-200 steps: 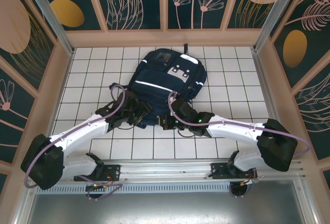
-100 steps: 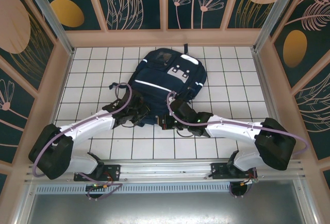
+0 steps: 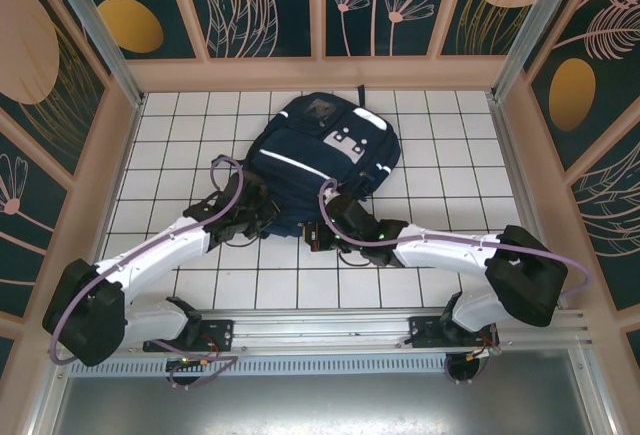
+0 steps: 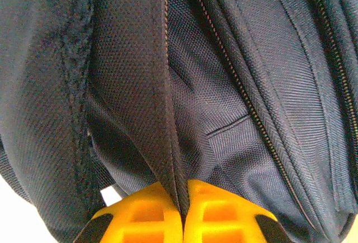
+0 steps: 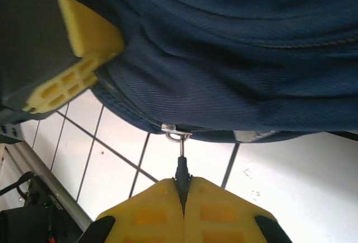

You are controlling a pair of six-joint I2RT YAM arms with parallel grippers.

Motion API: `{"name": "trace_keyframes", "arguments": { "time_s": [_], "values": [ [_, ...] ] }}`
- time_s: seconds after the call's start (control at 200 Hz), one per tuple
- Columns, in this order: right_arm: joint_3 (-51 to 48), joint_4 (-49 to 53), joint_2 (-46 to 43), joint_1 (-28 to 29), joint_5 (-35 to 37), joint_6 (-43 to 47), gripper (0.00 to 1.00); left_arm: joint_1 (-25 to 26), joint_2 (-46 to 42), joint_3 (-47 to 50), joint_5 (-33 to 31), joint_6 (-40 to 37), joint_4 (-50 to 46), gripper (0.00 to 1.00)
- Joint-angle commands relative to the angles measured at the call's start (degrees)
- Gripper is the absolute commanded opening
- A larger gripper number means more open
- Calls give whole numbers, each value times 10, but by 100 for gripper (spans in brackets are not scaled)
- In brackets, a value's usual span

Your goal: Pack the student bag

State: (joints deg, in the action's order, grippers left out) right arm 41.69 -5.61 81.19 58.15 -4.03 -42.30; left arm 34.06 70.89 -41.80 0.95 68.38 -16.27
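The zipper line is rolling under at my left gripper's fingers, so next I open that gripper and take the zipper's toothed strip (image 4: 166,36) before my right gripper pulls.
The student bag (image 3: 322,145), navy blue with white stripes and a grey patch, lies flat at the middle back of the tiled table. My left gripper (image 3: 268,217) is at its near left edge, its yellow fingers (image 4: 140,215) shut on a fold of the bag's fabric (image 4: 170,142) beside a zipper line. My right gripper (image 3: 316,236) is at the bag's near edge, shut on the dark zipper pull (image 5: 182,171), which hangs from a metal slider (image 5: 175,130) on the bag's rim. The left gripper's yellow finger (image 5: 84,47) shows against the bag in the right wrist view.
The white tiled table (image 3: 440,205) is fenced by wooden walls on three sides, with a metal rail (image 3: 320,330) along the near edge. Bare tiles lie to the left and right of the bag.
My left gripper has closed on the bag's fabric and its arm has shifted slightly. My right gripper, still shut on the zipper pull, has moved a little to the left.
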Motion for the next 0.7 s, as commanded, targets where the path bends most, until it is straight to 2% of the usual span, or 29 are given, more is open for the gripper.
{"name": "trace_keyframes", "arguments": {
  "time_s": [0.0,0.205,0.39,0.43,0.485,0.535,0.591,0.696],
  "values": [
    [-25,27,-11,-8,23,7,0,-16,-32,-6,-43,-27,-14,0],
    [-34,28,-29,-20,18,11,0,-17,-36,1,-35,-38,-17,0],
    [-31,14,-38,-25,-5,12,0,-17,-51,4,-59,-62,-39,0],
    [-24,5,-34,-25,-18,9,0,-17,-50,-3,-68,-74,-49,10],
    [-6,1,-23,-23,-35,9,0,-17,-42,-26,-87,-97,-80,32],
    [18,8,-10,-19,-40,11,0,-17,-38,-51,-100,-111,-111,46],
    [41,19,1,-16,-43,11,0,-17,-43,-68,-108,-118,-139,54],
    [68,15,8,-10,-52,9,0,-17,-69,-69,-86,-112,-155,62]
  ]
}}
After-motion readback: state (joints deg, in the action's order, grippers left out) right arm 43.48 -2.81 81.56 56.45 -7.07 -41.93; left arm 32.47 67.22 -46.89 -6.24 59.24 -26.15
